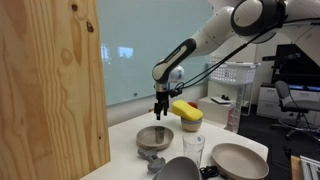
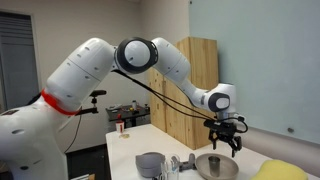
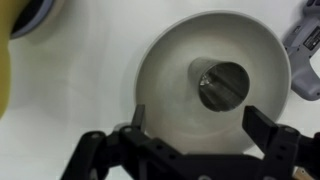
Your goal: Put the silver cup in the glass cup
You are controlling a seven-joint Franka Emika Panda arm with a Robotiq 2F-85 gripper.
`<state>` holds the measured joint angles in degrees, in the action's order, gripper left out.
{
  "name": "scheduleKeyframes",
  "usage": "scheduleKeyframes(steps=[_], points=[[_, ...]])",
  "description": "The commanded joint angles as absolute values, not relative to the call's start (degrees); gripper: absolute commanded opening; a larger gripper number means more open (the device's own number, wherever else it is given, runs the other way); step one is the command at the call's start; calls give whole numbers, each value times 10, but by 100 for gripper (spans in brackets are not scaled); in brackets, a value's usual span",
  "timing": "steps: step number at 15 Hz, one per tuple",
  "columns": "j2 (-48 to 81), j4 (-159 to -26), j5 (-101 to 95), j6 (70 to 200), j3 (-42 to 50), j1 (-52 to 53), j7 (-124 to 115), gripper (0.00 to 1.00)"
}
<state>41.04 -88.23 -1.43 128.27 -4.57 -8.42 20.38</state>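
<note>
The silver cup in the tan bowl is next for my gripper, which should go to it and close on the silver cup's rim point(image 1: 161, 127) point(image 3: 201, 87), on the side away from the grey object.
The silver cup point(image 3: 222, 84), a small dull metal cylinder, stands inside a shallow tan bowl point(image 3: 165, 70) in the wrist view. My gripper point(image 3: 200, 125) hangs straight above this bowl, open, with nothing between its fingers. In both exterior views the gripper point(image 1: 160, 108) point(image 2: 224, 141) hovers a short way over the tan bowl point(image 1: 155, 138) point(image 2: 215, 165). The glass cup point(image 1: 193, 148), clear and upright, stands on the white table just beside the bowl, nearer the table's front.
A second bowl with a yellow sponge on it stands behind the glass cup. A larger bowl point(image 1: 238, 160) and a dark bowl point(image 1: 178, 170) sit at the front. A tall wooden panel point(image 1: 50, 90) borders the table. A grey object point(image 3: 305, 50) lies by the tan bowl.
</note>
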Motion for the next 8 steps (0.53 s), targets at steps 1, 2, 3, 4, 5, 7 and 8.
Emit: scheduleKeyframes(steps=[1,2,3,4,5,7,8], points=[[428,-879,-14,1272,-33,-86,215,100],[430,-881,-17,1269,-30,-83,212,100],[433,-880,-18,1268,-28,-82,211,100],[436,-880,-19,1266,-27,-81,211,100],[440,-879,-19,1266,-27,-81,212,100],[445,-878,-20,1270,-29,-82,218,100],[447,-875,-19,1270,-31,-83,219,100]])
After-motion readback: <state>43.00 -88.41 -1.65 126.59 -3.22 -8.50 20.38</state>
